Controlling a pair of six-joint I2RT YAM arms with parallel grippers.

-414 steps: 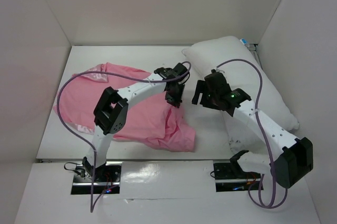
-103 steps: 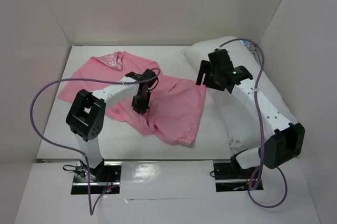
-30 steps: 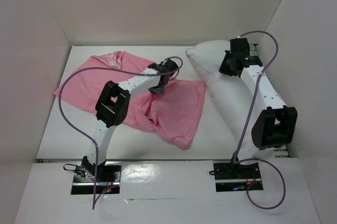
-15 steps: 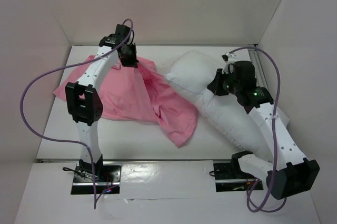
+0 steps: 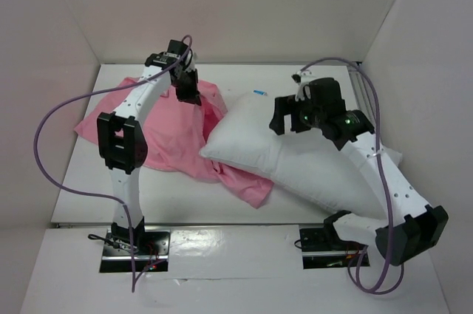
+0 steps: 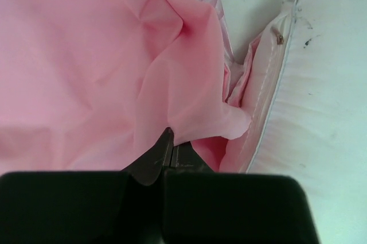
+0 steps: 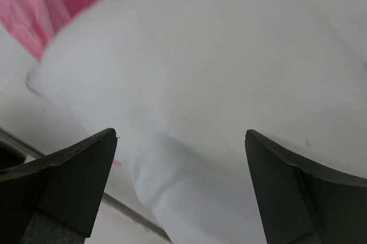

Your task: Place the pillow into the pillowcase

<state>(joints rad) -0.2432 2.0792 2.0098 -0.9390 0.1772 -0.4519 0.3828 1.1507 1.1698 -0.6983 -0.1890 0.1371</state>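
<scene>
The pillow's end by the pillowcase is just in front of the small blue item. Next, my right gripper closes on the top of the pillow [image 5: 251,128] [image 7: 180,74], toward that end.
The white pillow [image 5: 295,162] lies across the right half of the table, its left end resting on the edge of the pink pillowcase [image 5: 162,129], which is spread on the left half. My left gripper [image 5: 188,96] is shut on a fold of the pillowcase [image 6: 178,100] near its back edge, lifting it; the pillow's seam [image 6: 321,83] shows to the right in the left wrist view. My right gripper [image 5: 287,123] is open and empty, hovering above the pillow [image 7: 218,72], its fingers spread wide.
White walls enclose the table at the back, left and right. A small blue tag [image 5: 258,93] lies on the back edge of the pillow. Purple cables loop from both arms. The arm bases sit at the near edge.
The pillow has been dragged left and forward so its end now overlaps the pillowcase. My right gripper has let it go and opened. My left gripper holds the cloth farther back and to the left.
</scene>
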